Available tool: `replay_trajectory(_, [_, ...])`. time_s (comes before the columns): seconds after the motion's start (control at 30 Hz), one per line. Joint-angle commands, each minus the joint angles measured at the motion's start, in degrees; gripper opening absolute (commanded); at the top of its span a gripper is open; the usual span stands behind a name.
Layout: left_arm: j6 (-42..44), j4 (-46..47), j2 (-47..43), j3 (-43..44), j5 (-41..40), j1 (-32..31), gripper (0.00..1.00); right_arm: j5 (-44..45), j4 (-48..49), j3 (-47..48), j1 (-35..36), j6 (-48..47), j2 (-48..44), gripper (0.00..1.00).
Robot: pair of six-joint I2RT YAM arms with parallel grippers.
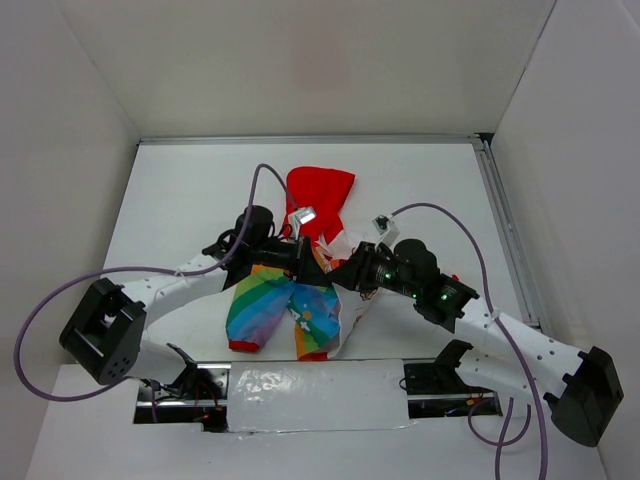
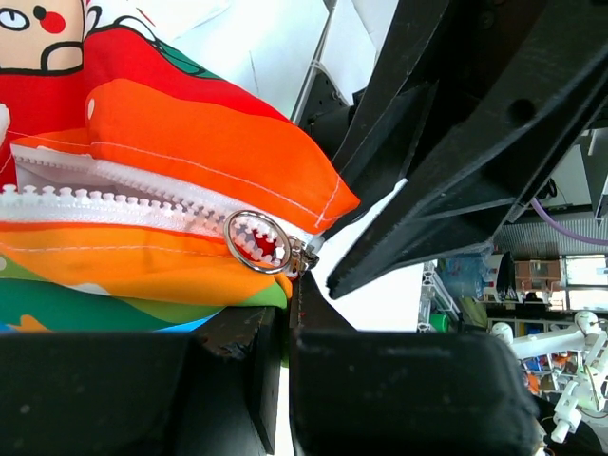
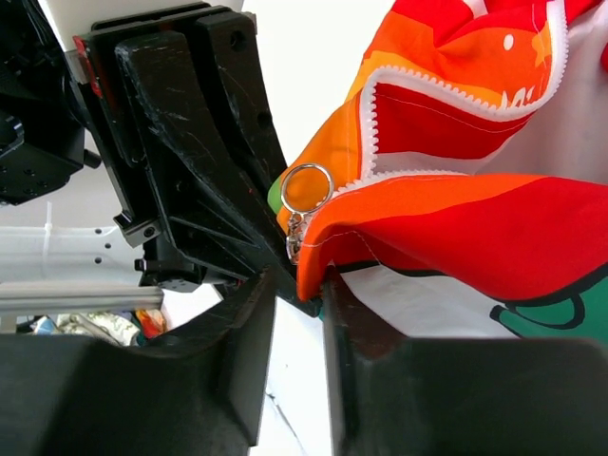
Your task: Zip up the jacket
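The robot's left gripper is closed on the hem below the slider, so the right gripper needs to hold the hem before the left gripper takes the ring pull [image 2: 256, 240].
The jacket [image 1: 285, 305] lies in the middle of the table with rainbow stripes and its red hood [image 1: 320, 192] at the far end. In the left wrist view, the white zipper teeth [image 2: 114, 204] end at a slider with a silver ring pull [image 2: 256, 242]. My left gripper [image 1: 305, 262] is shut on the jacket's hem just below the slider [image 2: 281, 318]. My right gripper [image 1: 347, 272] faces it from the right. Its jaws stand a little apart around the orange hem fold [image 3: 313, 271], which touches the right finger [image 3: 380, 380]. The ring pull [image 3: 306, 188] hangs just above.
White walls enclose the table. A metal rail [image 1: 500, 225] runs along the right side. Purple cables [image 1: 450, 215] loop over both arms. The arm bases and a taped strip [image 1: 315, 395] sit at the near edge.
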Motion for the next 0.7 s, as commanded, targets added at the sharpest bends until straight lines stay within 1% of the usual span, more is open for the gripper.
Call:
replay_trajectory(0.0, [-0.3,3.6,-2.0,1.7,0.1,0.2,0.00,-2.4,4.8,-0.3,-0.1,-1.1,-0.4,0.31])
replay_trajectory(0.07, [-0.3,3.4,-2.1,1.8,0.4,0.2,0.00,-1.8,4.6,-0.3,-0.1,-1.5,-0.6,0.24])
replay_trajectory(0.17, [-0.2,3.7,-2.2,1.6,0.9,0.2,0.00,-1.4,4.5,0.1,-0.1,-2.5,-0.1,0.10])
replay_trajectory(0.2, [-0.1,3.8,-2.2,1.5,1.4,0.2,0.00,-1.2,4.3,0.3,-0.1,-2.8,0.0,0.03])
replay_trajectory(0.23, [-0.1,3.9,-2.2,1.5,1.6,0.2,0.00,-0.8,4.4,0.5,-0.1,-3.5,0.2,0.01])
replay_trajectory(0.43, [1.3,-0.2,-3.0,2.9,-0.8,0.2,0.00,1.4,2.4,0.7,-0.1,-5.9,0.1,0.00])
replay_trajectory(0.47, [1.7,-1.3,-3.1,3.0,-0.9,0.3,0.03,1.7,2.5,0.4,-0.1,-6.3,-0.7,0.00])
replay_trajectory(0.5, [2.0,-2.0,-3.6,3.2,-1.3,0.3,0.20,2.0,2.5,-0.1,-0.1,-7.2,-1.1,0.00])
replay_trajectory(0.53, [2.5,-3.0,-3.8,3.4,-1.7,0.3,0.33,2.5,1.3,-0.2,-0.2,-7.5,-1.6,0.00])
replay_trajectory(0.57, [2.7,-5.0,-4.4,3.4,-2.6,0.3,0.63,3.6,0.4,-0.1,-0.1,-8.9,-2.4,0.00])
replay_trajectory(0.6, [2.9,-5.9,-5.2,3.3,-3.8,0.5,0.68,4.0,-1.5,0.0,0.0,-9.2,-2.8,0.00])
replay_trajectory(0.67, [3.6,-8.0,-6.8,2.3,-5.3,1.2,0.71,4.9,-2.3,-0.5,-0.1,-10.3,-4.1,0.00])
